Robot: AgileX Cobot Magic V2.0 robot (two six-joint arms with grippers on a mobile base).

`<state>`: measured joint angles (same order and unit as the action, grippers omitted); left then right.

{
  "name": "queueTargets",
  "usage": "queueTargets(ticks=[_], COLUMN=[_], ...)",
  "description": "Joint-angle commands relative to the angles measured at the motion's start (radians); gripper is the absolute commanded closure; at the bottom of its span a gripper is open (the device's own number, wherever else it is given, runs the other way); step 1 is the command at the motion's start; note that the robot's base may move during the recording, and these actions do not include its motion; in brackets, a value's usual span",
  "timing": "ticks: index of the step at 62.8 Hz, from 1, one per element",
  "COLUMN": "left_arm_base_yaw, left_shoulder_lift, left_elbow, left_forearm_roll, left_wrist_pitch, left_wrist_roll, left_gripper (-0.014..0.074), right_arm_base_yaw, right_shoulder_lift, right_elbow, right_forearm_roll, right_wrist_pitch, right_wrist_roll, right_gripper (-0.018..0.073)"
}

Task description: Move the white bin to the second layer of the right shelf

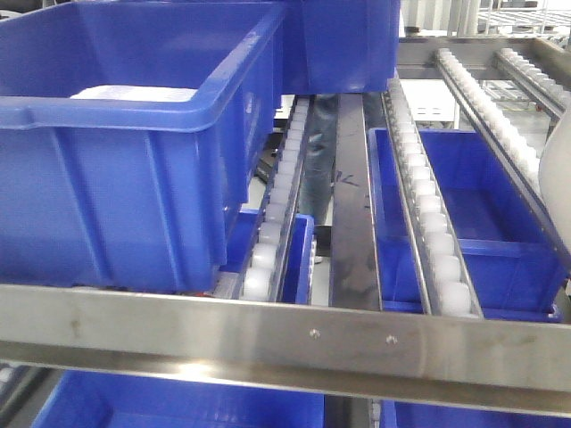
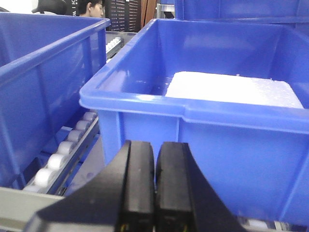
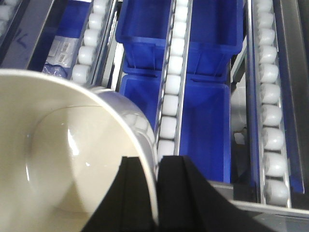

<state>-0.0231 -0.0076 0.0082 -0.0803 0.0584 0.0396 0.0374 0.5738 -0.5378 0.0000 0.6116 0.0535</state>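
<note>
My right gripper should release the white bin across the white roller tracks (image 1: 516, 259) just behind the steel front rail. The bin now hangs over that shelf layer.
The white bin (image 3: 63, 154) is a glossy cream tub filling the lower left of the right wrist view, seen from above into its mouth. My right gripper (image 3: 155, 159) is shut on its rim, one finger inside the wall and one outside. The bin hangs over the right shelf second layer, whose white roller tracks (image 3: 171, 96) slope away beyond it. The brushed-steel front rail (image 1: 312, 334) of that level crosses the front view, and a pale shape at that view's right edge (image 1: 558, 169) may be the bin. My left gripper (image 2: 155, 144) is shut on nothing, just before a blue crate (image 2: 217, 130).
A large blue crate (image 1: 116, 160) sits on the rollers at the left. More blue crates (image 1: 482, 223) lie on the level below. A white slab (image 2: 231, 89) lies inside the crate ahead of the left gripper. A person (image 2: 91, 7) stands behind the rack.
</note>
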Motion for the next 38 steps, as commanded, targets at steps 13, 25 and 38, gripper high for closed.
queueTargets(ticks=[13, 25, 38], left_arm_base_yaw=[-0.006, -0.006, -0.006], left_shoulder_lift=[-0.015, -0.015, -0.015], left_elbow=[0.027, 0.027, 0.027], left_forearm_roll=[-0.005, -0.005, -0.005], left_wrist_pitch=[-0.081, -0.081, -0.081], left_wrist_roll=[-0.005, -0.005, -0.005], left_gripper=[0.0512, 0.0512, 0.0512], right_arm_base_yaw=[-0.003, -0.003, -0.003], right_shoulder_lift=[0.002, 0.002, 0.002], right_elbow=[-0.027, -0.027, -0.027], right_forearm_roll=[0.0, 0.0, 0.0], right_wrist_pitch=[-0.086, -0.086, -0.12], right_wrist_roll=[-0.002, -0.002, -0.002], right_gripper=[0.0504, 0.0504, 0.0504])
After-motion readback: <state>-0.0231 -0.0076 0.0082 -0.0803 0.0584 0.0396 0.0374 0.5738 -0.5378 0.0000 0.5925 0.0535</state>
